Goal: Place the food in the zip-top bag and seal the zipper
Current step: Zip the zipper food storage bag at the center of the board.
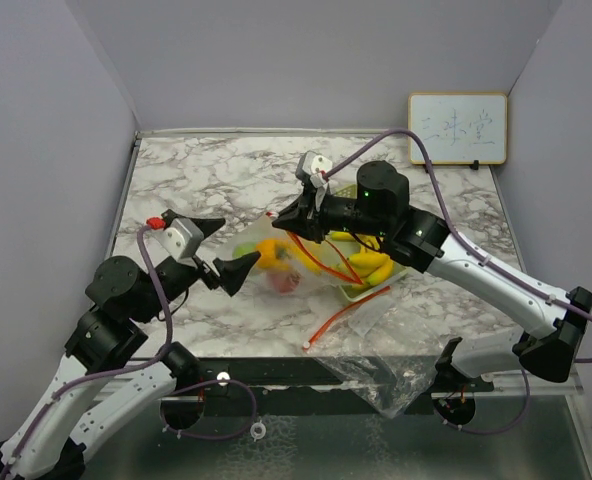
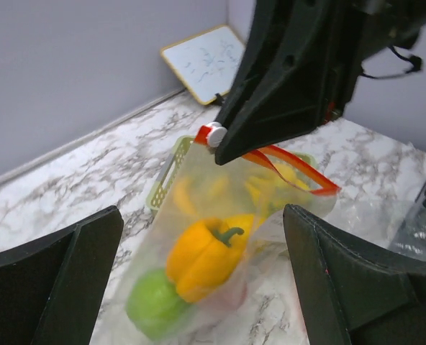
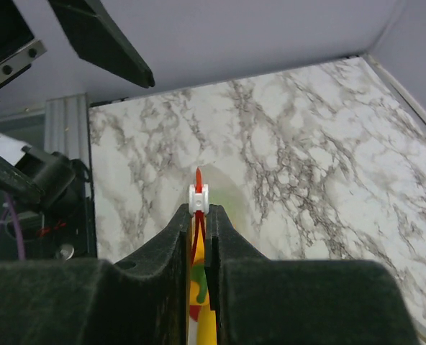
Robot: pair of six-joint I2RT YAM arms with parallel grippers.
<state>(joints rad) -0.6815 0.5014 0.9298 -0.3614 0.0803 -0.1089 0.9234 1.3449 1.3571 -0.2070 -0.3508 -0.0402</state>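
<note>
The zipper's end beside the slider is free, so my left gripper will hold that end before my right gripper pinches the slider (image 2: 216, 134) and pulls it along.
The clear zip-top bag (image 1: 294, 268) hangs lifted over the marble table. My right gripper (image 1: 288, 216) is shut on its red-orange zipper (image 2: 292, 162), right behind the white slider (image 3: 198, 198). Inside the bag I see food: a yellow pepper (image 2: 206, 255), a green round piece (image 2: 155, 305) and a red piece (image 1: 282, 283). Yellow banana pieces (image 1: 364, 262) lie in the pale green tray (image 1: 376, 291) behind the bag. My left gripper (image 1: 241, 242) is open and empty. Its fingers (image 2: 55, 287) stand off to the left of the bag, up at the height of its zipper, without touching it.
A second crinkly clear bag (image 1: 384, 378) hangs over the table's front edge, with a loose red-orange strip (image 1: 341, 315) in front of the tray. A small whiteboard (image 1: 457, 128) leans on the back right wall. Grey walls close in the left and back.
</note>
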